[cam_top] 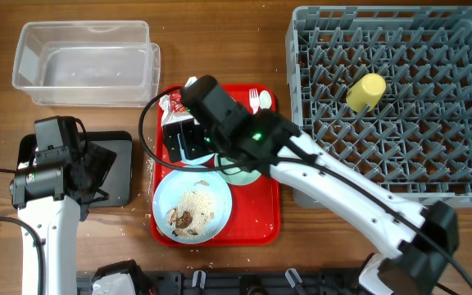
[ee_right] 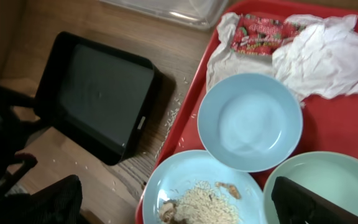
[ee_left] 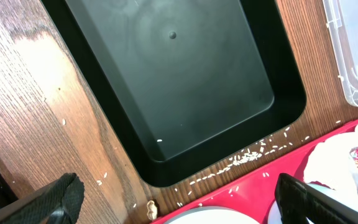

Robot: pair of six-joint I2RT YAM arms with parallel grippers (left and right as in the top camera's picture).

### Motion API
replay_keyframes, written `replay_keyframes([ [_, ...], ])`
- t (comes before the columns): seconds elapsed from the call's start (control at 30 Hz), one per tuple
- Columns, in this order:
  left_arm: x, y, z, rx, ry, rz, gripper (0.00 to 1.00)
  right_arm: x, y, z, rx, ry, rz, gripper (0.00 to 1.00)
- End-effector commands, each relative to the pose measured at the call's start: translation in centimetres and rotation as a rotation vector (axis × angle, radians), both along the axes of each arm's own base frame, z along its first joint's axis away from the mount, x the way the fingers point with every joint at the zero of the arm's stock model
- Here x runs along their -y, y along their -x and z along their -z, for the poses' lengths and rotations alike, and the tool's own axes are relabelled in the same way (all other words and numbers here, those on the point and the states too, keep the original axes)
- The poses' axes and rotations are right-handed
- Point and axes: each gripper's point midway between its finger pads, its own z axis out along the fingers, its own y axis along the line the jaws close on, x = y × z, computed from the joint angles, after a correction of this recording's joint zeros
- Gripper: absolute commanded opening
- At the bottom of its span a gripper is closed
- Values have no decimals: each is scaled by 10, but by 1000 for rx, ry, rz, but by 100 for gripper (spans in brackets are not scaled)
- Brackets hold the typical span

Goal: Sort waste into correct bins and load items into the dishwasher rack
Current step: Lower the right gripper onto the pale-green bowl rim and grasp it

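My right gripper goes to the mint green bowl next and closes on the bowl's rim (cam_top: 220,173) (ee_right: 265,198) beside the light blue plate.
The light blue plate (ee_right: 185,177) holds rice-like crumbs and brown bits (ee_right: 201,202) on the red tray. Behind it sit the small blue bowl (ee_right: 249,121), the mint green bowl (ee_right: 328,171), the red-and-white wrapper (ee_right: 260,28) and the crumpled napkin (ee_right: 322,53). My right gripper (ee_right: 179,205) hangs open above the plate, holding nothing; from overhead it (cam_top: 188,141) covers the small bowl. My left gripper (ee_left: 179,202) stands open and empty over the near edge of the black tray (ee_left: 166,81). The yellow cup (cam_top: 366,91) lies in the rack (cam_top: 457,176). Fork and spoon (cam_top: 259,100) rest at the tray's back.
The clear tub (cam_top: 84,61) stands at the back left, empty. Loose rice grains (ee_left: 247,155) lie on the wood between the black tray and the red serving tray (cam_top: 265,221). A small tan crumb (ee_left: 150,208) lies by the red tray's corner.
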Motion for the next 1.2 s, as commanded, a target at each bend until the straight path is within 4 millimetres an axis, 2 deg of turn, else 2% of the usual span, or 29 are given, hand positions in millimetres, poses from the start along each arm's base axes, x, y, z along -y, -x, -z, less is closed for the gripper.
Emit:
replay_keyframes([
  [0.0,-3,1,-2,10,-15,-19,100,-3,-9,19,-43,15,88,99],
  [0.2,-3,1,-2,10,-15,-19,100,16,-28,21,48,99,182,100],
  [0.3,-3,1,-2,10,-15,-19,100,18,-27,23,44,104,182,100],
  [0.43,-3,1,-2,10,-15,-19,100,23,-16,31,-2,141,154,100],
  [0.53,-3,1,-2,10,-15,-19,100,21,-11,30,-3,144,101,100],
  [0.6,-3,1,-2,9,-15,-19,100,24,-11,19,26,135,90,100],
  [0.73,-3,1,-2,10,-15,-19,100,49,-18,-32,166,113,82,100],
  [0.83,-3,1,-2,10,-15,-19,100,59,-16,-48,188,94,85,100],
  [0.93,-3,1,-2,10,-15,-19,100,61,-9,-37,146,114,67,100],
  [1.0,-3,1,-2,9,-15,-19,100,59,-5,-15,96,143,50,99],
  [1.07,-3,1,-2,9,-15,-19,100,60,-5,12,51,200,44,88],
  [1.1,-3,1,-2,9,-15,-19,100,60,-4,25,26,224,45,79],
  [1.17,-3,1,-2,9,-15,-19,100,62,-3,46,-40,257,86,70],
])
